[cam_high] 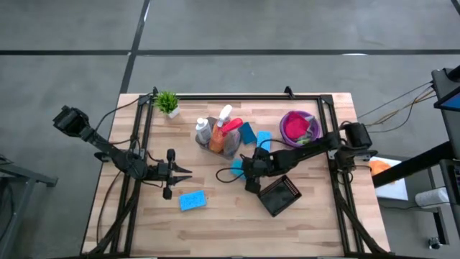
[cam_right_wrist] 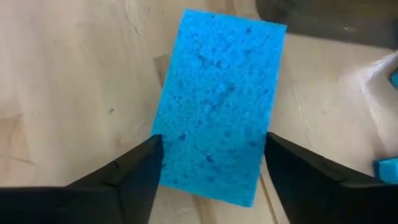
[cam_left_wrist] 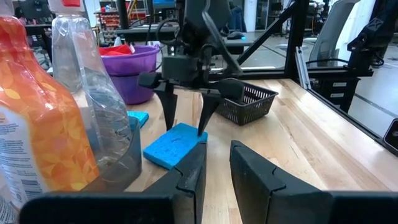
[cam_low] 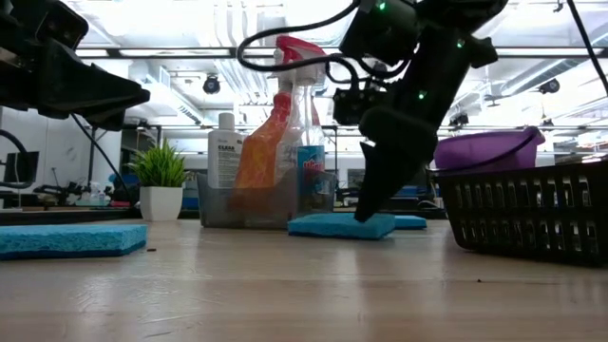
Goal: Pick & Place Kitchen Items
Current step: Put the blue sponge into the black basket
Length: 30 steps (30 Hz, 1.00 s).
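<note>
The near end of the blue sponge sits at a slant and fills the whole gap between my right gripper's fingers, so next I move over and pinch one long side (cam_right_wrist: 254,175).
A flat blue sponge (cam_right_wrist: 217,99) lies flat on the table near its middle, also seen in the high view (cam_high: 236,168). My right gripper (cam_right_wrist: 211,143) is open and points down over the sponge's near end, one finger along each long side. My left gripper (cam_high: 188,173) hovers to the left of it, empty, its fingers a narrow gap apart (cam_left_wrist: 217,155). A second blue sponge (cam_high: 192,200) lies near my left gripper. A clear bin (cam_high: 219,140) holds a white bottle, an orange-and-white bottle and a pink-trigger spray bottle. My right gripper's fingers (cam_right_wrist: 134,165) stand at the sponge's two long sides (cam_right_wrist: 163,134), coming from above and lying across it. The sponge lies flat on the table. I cannot tell whether the fingers touch it.
A purple bowl (cam_high: 300,127) with magenta and green cloths stands at the back right. A black mesh basket (cam_high: 280,196) sits just right of my right gripper. Two more blue sponges (cam_high: 256,136) lie beside the bin. A potted plant (cam_high: 168,103) stands at the back left.
</note>
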{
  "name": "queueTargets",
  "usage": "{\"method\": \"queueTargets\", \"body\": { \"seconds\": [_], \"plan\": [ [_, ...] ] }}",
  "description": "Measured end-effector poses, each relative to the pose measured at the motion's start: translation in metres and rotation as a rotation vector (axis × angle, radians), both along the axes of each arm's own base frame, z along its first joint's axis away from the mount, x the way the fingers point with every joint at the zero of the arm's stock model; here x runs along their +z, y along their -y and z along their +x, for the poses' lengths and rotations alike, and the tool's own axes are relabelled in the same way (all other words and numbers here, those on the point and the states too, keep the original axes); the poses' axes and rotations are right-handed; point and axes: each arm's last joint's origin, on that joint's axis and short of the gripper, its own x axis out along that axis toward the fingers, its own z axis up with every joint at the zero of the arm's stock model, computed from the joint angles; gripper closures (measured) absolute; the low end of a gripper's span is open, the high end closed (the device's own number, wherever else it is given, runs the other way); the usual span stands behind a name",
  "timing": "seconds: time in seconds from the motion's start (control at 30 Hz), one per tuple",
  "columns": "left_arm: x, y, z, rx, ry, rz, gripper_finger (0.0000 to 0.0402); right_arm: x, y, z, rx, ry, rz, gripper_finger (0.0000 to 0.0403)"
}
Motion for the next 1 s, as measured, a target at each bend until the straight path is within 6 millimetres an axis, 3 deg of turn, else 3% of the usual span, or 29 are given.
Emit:
{"method": "queueTargets", "body": {
  "seconds": [0.43,0.6,0.77,1.0],
  "plan": [
    [0.000,0.000,0.000,0.000,0.000,-0.004,0.0325,0.010,-0.001,-0.005,0.018,-0.002,0.009,0.0308],
    [0.000,0.000,0.000,0.001,0.001,-0.005,0.0325,0.012,-0.001,-0.007,0.033,-0.016,0.050,0.0351],
    [0.000,0.000,0.000,0.001,0.003,-0.007,0.0325,0.007,0.008,-0.005,0.011,-0.037,0.107,0.0329],
    [0.000,0.000,0.000,0.001,0.003,-0.008,0.0325,0.006,0.015,-0.004,0.000,-0.040,0.094,0.0213]
  ]
}}
